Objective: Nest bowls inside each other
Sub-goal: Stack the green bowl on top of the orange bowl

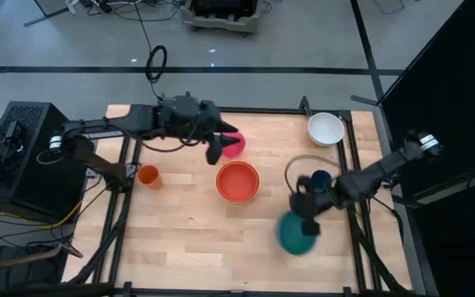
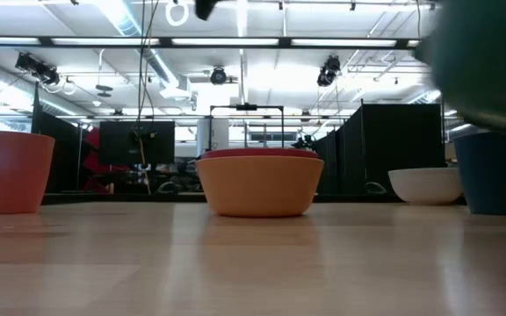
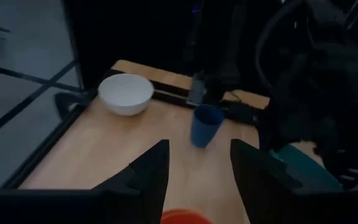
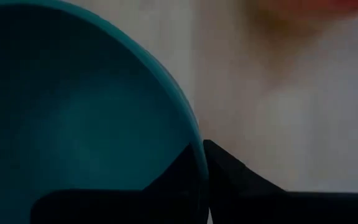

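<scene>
I should let go of the teal bowl, still hanging over the table, with my right gripper inside the red bowl at mid table (image 1: 237,181).
A teal bowl (image 1: 292,234) hangs over the table's near right part with my right gripper (image 1: 308,221) shut on it; in the low view it shows blurred above the table (image 2: 486,61). A red bowl (image 1: 237,181) sits nested in an orange-yellow bowl (image 2: 257,186) at mid table. Farther back a pink bowl (image 1: 236,145) rests on the wood, partly hidden by my left gripper (image 1: 215,149), which hangs above it, open with nothing between its fingers (image 3: 148,177). A white bowl (image 1: 326,128) stands at the far right. My right gripper (image 4: 204,162) pinches the teal bowl's rim (image 4: 194,134), one finger inside the bowl (image 4: 182,168) and one outside (image 4: 225,165). The fingers slant down onto the rim from above. The bowl is lifted clear of the table.
A dark blue cup (image 1: 321,177) stands just beyond the right gripper, near the white bowl. An orange cup (image 1: 148,176) stands at the table's left. Bare wood lies along the near edge (image 1: 213,247).
</scene>
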`<state>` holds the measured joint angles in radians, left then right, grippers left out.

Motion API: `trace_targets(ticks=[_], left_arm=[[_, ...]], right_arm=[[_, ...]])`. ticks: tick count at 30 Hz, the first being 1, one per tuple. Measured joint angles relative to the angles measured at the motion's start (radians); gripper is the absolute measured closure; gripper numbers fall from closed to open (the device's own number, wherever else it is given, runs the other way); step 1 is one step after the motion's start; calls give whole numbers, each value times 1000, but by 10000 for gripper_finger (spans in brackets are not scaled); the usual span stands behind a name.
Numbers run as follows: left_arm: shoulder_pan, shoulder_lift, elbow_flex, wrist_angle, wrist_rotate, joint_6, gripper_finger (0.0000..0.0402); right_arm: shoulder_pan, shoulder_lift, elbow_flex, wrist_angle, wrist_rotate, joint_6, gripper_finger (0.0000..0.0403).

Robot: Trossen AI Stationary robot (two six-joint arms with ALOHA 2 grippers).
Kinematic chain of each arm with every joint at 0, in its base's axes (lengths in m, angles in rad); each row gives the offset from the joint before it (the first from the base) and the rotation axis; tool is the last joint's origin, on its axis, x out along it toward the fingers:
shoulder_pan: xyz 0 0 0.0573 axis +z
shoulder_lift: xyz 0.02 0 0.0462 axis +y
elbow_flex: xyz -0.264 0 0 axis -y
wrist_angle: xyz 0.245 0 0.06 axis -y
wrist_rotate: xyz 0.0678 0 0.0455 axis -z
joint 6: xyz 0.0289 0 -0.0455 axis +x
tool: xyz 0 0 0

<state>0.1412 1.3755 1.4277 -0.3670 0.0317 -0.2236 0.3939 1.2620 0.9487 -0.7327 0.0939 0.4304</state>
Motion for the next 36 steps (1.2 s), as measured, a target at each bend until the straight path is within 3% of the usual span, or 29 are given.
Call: trace_targets(ticks=[8,14,22,36], left_arm=[[5,-88,-1,-168,-70,34,243],[0,-126,-2,-184,-116,32,243],[1,-212,-32,-218,-197,40,270],[0,-261,-137,-199,-198,-29,306]], right_arm=[[-308,9,183,47,84,-165,403],[-464,84,259,115,-6,-173,403],[-505,275,370,127,-124,-146,403],[-514,476,413,116,-121,-150,403]])
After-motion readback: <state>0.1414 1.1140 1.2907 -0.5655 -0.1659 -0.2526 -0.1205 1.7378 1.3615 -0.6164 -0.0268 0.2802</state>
